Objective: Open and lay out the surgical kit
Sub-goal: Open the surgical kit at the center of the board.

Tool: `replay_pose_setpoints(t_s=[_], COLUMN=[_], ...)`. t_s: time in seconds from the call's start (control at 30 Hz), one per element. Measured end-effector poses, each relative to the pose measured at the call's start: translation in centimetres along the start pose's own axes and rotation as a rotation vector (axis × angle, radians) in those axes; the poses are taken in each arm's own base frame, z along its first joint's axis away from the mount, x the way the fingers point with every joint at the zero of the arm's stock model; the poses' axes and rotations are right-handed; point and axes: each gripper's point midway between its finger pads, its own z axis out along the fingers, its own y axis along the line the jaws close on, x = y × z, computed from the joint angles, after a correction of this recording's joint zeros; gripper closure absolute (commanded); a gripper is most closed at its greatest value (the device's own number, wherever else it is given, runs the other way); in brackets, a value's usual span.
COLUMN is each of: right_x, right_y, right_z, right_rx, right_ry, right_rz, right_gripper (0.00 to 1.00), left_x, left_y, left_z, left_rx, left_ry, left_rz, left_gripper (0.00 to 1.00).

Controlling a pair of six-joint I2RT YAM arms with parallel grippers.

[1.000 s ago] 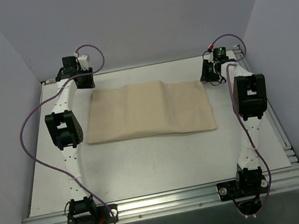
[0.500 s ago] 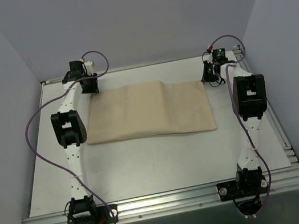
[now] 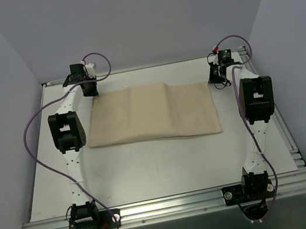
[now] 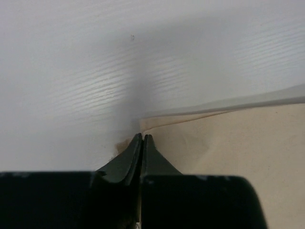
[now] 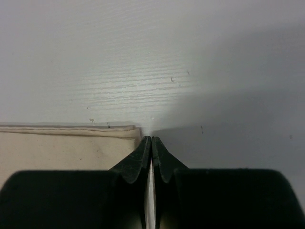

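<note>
My shut right fingers sit just past the wrap's corner; I should open them, shift inward, then pinch the wrap's top layer (image 5: 125, 149) before unfolding it.
The surgical kit shows as a folded beige cloth wrap (image 3: 153, 113) lying flat in the middle of the white table (image 3: 162, 166). My left gripper (image 3: 91, 93) is down at the wrap's far left corner. In the left wrist view that gripper (image 4: 143, 136) is shut, with cloth (image 4: 238, 143) showing on both sides of its tips. My right gripper (image 3: 215, 78) sits at the far right corner. The right wrist view has it (image 5: 151, 138) shut too, with the wrap's corner (image 5: 57, 148) against its left finger. Whether it pinches any cloth does not show.
Grey walls (image 3: 17, 115) close in the table on the left, back and right. An aluminium rail (image 3: 169, 206) carrying both arm bases runs along the near edge. Purple cables (image 3: 33, 141) loop beside each arm.
The left gripper has moved down onto the wrap's far left corner and shut. The right gripper has shut at the far right corner. The cloth has not moved.
</note>
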Motion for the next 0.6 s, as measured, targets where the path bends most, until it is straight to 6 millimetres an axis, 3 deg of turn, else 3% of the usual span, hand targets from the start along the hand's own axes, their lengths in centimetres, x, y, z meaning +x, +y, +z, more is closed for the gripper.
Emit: replay_pose_setpoints(t_s=[0.23, 0.27, 0.37, 0.6], right_x=[-1.5, -1.7, -2.2, -1.6], right_y=[0.2, 0.3, 0.6, 1.3], right_z=[-1.5, -1.7, -2.2, -2.1], right_rx=[0.011, 0.009, -0.001, -0.041], right_ry=[-0.035, -0.041, -0.053, -0.032], right_rz=[-0.018, -0.019, -0.019, -0.009], right_gripper=[0.97, 0.85, 0.70, 0.69], left_x=[-2.1, -2.3, -2.4, -2.3], left_y=[-0.9, -1.0, -1.2, -1.4], left_z=[-1.9, -2.0, -2.1, -2.1], left_rx=[0.041, 0.046, 0.058, 0.066], left_ry=[-0.054, -0.057, -0.060, -0.056], left_rz=[0.008, 0.008, 0.007, -0.002], left_gripper=[0.98, 0.98, 0.98, 0.98])
